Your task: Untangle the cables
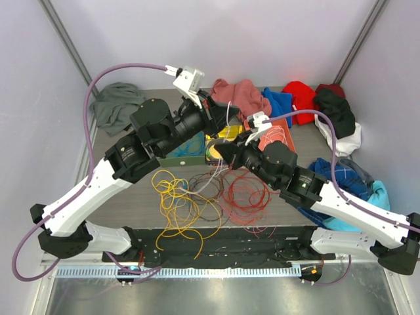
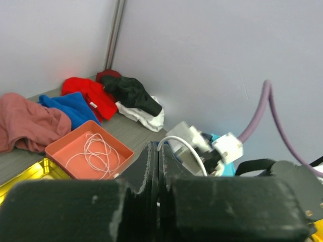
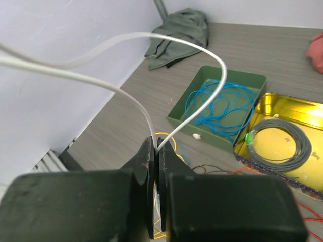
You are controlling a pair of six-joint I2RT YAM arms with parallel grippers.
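The robot's right gripper should release the white cable, now held above the table's middle, inside the orange tray [image 1: 262, 141], beside the yellow tray.
A white cable [image 3: 151, 38] runs between both grippers above the table's middle. My left gripper [image 2: 159, 148] is shut on it, and the cable [image 2: 194, 151] arcs out of the jaw tips to the right. My right gripper [image 3: 158, 146] is shut on the same cable, with two strands leaving its tips upward. In the top view the left gripper [image 1: 220, 121] and right gripper [image 1: 221, 150] are close together over the trays. Loose yellow [image 1: 172, 190], red [image 1: 246, 193], dark brown [image 1: 205, 200] and orange [image 1: 191, 231] cables lie tangled on the table in front.
A green tray [image 3: 176, 113] holds a blue cable [image 3: 222, 108]. A yellow tray [image 3: 303, 113] holds a grey coil [image 3: 280, 143], and an orange tray [image 2: 55, 151] a white cable [image 2: 93, 154]. Clothes lie along the back [image 1: 239, 92], at the right [image 1: 338, 118] and back left [image 1: 118, 105].
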